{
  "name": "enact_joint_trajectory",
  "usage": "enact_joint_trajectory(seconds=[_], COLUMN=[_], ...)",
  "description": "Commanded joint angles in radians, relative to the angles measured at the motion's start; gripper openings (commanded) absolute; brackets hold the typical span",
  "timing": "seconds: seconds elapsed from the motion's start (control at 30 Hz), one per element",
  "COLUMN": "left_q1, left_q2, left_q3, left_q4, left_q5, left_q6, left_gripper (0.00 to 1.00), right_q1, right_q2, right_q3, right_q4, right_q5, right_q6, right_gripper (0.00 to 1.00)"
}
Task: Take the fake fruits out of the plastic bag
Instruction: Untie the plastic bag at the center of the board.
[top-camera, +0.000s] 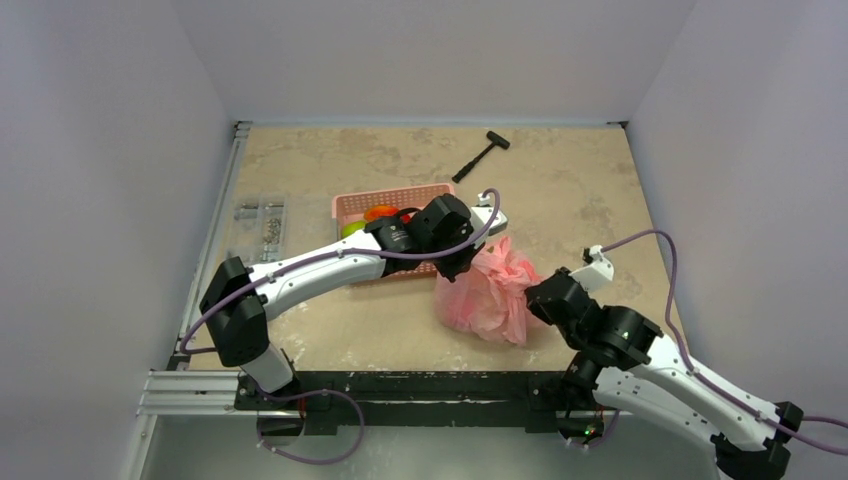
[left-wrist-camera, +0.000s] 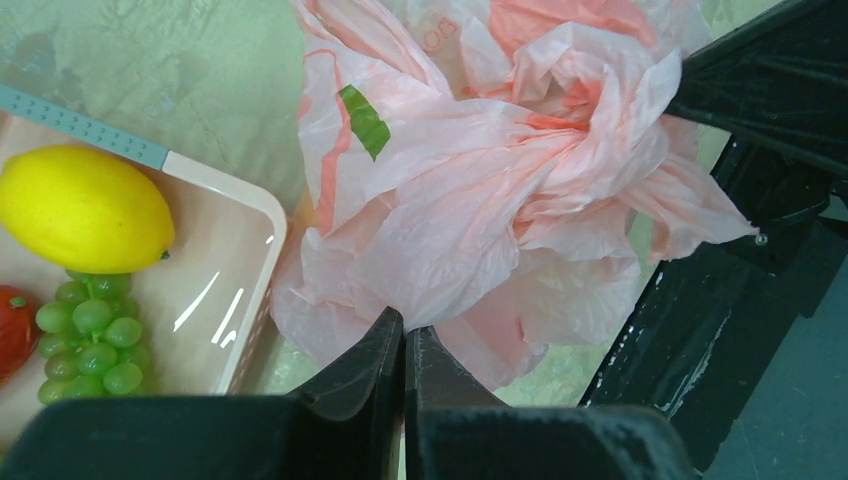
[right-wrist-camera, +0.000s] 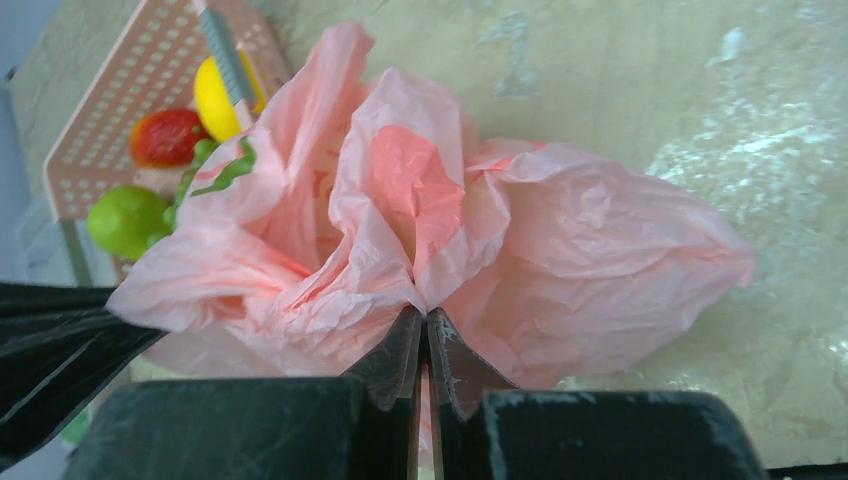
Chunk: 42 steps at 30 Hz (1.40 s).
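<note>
A gathered fold amid the bunched plastic bag is pinched in my right gripper, so that gripper should open, take the film end (right-wrist-camera: 165, 290) beside my left gripper and spread the bag.
The crumpled pink plastic bag (top-camera: 490, 290) lies on the table just right of the pink basket (top-camera: 395, 200). My left gripper (left-wrist-camera: 405, 330) is shut, its tips pinching a fold at the bag's (left-wrist-camera: 480, 200) basket side. My right gripper (right-wrist-camera: 425, 320) is shut on a gathered fold of the bag (right-wrist-camera: 450, 220) from the opposite side, with pink film showing between its fingers. In the top view the left gripper (top-camera: 455, 268) and the right gripper (top-camera: 535, 300) flank the bag. Whatever fake fruits the bag holds are hidden. The basket holds a yellow oval fruit (left-wrist-camera: 85, 208) and a red fruit (right-wrist-camera: 165, 135).
Green grapes (left-wrist-camera: 95, 340) and a green fruit (right-wrist-camera: 125, 220) also lie in the basket. A black hammer (top-camera: 480, 155) rests at the back of the table. A clear parts box (top-camera: 260, 222) sits at the left edge. Walls close in on three sides.
</note>
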Motion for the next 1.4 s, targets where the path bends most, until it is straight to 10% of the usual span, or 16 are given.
enact_joint_trajectory(seconds=[0.0, 0.3, 0.53, 0.93, 1.1, 1.27, 1.37], left_q1=[0.004, 0.004, 0.004, 0.004, 0.004, 0.004, 0.004], left_q2=[-0.047, -0.04, -0.04, -0.053, -0.07, -0.092, -0.091], left_q3=[-0.008, 0.01, 0.014, 0.011, 0.004, -0.019, -0.017], left_q4=[0.026, 0.014, 0.008, 0.003, 0.004, 0.029, 0.027], left_q5=[-0.062, -0.006, -0.001, 0.007, -0.017, -0.033, -0.037], left_q6=[0.02, 0.011, 0.008, 0.011, 0.012, 0.01, 0.012], left_gripper=[0.0, 0.0, 0.0, 0.0, 0.0, 0.0, 0.0], right_q1=[-0.003, -0.003, -0.004, -0.003, -0.003, -0.003, -0.003], right_q2=[0.023, 0.015, 0.047, 0.179, 0.259, 0.178, 0.096], right_q3=[0.057, 0.097, 0.156, 0.141, 0.139, 0.096, 0.106], right_q4=[-0.232, -0.069, 0.034, 0.158, 0.044, 0.023, -0.05], right_q5=[0.169, 0.096, -0.092, -0.169, -0.061, 0.011, 0.086], right_q6=[0.218, -0.037, -0.233, -0.296, -0.127, -0.027, 0.023], right_gripper=[0.0, 0.0, 0.46, 0.79, 0.73, 0.32, 0.26])
